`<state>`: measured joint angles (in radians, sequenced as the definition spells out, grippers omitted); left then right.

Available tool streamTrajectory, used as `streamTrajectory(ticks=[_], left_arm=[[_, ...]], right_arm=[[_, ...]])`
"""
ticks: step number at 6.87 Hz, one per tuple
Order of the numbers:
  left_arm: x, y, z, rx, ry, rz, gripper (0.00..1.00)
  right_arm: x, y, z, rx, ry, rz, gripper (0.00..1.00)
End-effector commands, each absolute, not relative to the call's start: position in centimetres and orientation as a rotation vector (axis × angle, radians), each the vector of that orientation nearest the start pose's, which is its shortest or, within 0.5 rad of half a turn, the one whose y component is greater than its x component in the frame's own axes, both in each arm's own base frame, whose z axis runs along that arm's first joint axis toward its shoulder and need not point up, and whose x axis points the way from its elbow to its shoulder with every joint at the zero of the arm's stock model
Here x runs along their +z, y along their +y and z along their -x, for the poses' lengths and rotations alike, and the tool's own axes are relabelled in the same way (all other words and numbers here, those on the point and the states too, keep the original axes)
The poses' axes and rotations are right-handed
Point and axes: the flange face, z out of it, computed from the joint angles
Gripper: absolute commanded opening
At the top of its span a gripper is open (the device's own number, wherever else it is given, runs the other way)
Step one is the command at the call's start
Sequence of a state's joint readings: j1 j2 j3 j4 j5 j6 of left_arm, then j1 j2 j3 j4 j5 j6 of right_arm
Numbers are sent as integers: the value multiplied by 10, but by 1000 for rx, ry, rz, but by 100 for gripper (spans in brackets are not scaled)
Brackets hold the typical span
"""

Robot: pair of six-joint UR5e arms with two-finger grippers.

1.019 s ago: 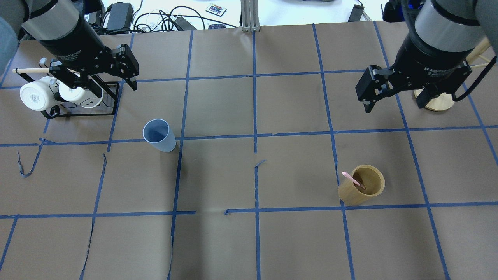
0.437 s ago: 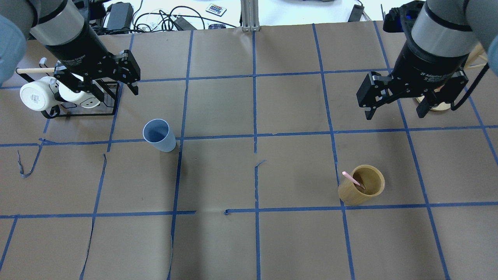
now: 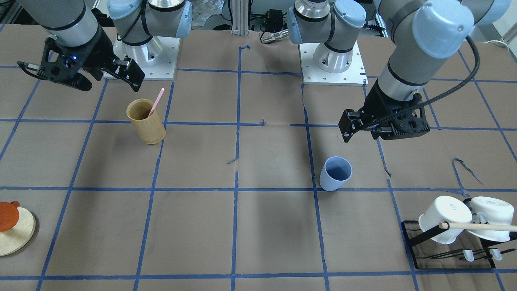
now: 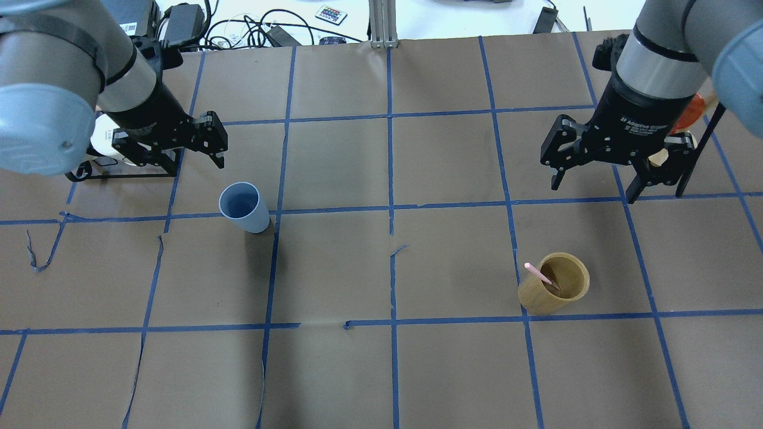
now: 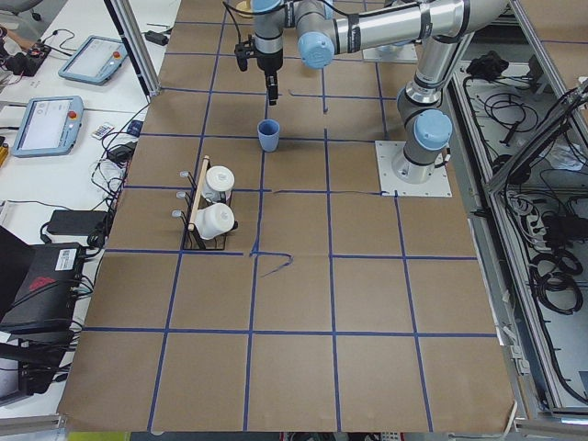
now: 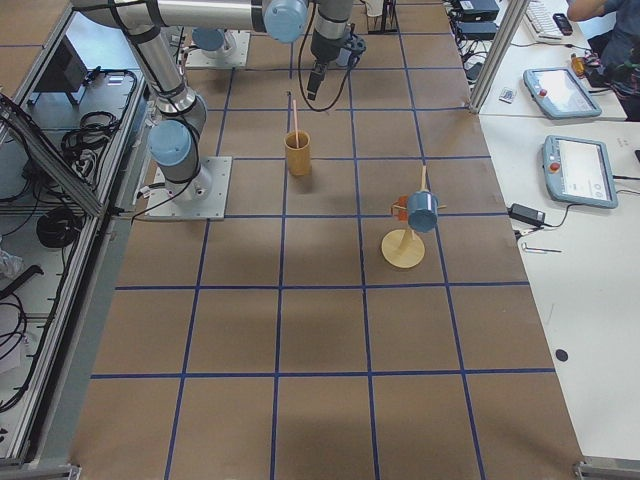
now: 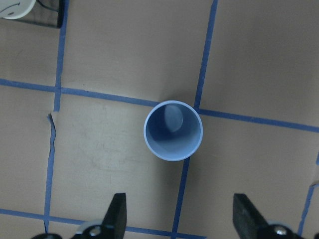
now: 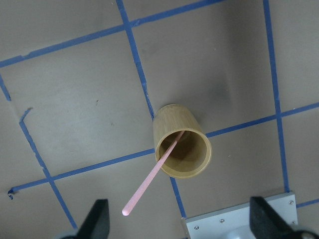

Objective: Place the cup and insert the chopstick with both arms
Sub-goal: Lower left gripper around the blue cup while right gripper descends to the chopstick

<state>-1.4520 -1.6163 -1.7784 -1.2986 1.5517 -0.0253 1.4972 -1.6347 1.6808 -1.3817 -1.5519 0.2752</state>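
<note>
The light blue cup's rim [image 3: 351,170] [image 7: 145,133] has a side toward the black rack with the white mugs. Next, I close my left gripper on the rim on that side.
The light blue cup [image 4: 240,207] stands upright and empty on the brown table; it also shows in the front view [image 3: 336,173] and the left wrist view [image 7: 173,130]. My left gripper [image 4: 179,159] hovers open just beyond it, toward the far left. The pink chopstick [image 4: 539,274] leans in the tan bamboo cylinder [image 4: 557,292]; the stick also shows in the right wrist view [image 8: 149,179]. My right gripper [image 4: 593,192] hovers open and empty beyond the cylinder.
A black rack [image 3: 420,236] with two white mugs and a wooden rod sits at the far left, partly under my left arm. A round wooden stand [image 3: 18,232] with an orange piece sits at the far right. Blue tape lines grid the table.
Both arms have swung lower. The left gripper has come closer to the blue cup, the right one closer to the bamboo cylinder. Cup and chopstick have not moved.
</note>
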Motion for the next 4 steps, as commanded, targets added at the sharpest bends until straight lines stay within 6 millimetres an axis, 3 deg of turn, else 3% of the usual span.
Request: streamTrajectory(ticks=[1,2,4], left_arm=[[339,-505,66,-75,3148,222,80],[326,-506,65,-36,3150,227,79],[311,-510,65,10,3152,233,78]], right_arm=[[401,-438,-89,548,2965,-770,100],[381,-435,-76,620,2933,-840,100],[340,-444,-80,783,2794,-1079,100]])
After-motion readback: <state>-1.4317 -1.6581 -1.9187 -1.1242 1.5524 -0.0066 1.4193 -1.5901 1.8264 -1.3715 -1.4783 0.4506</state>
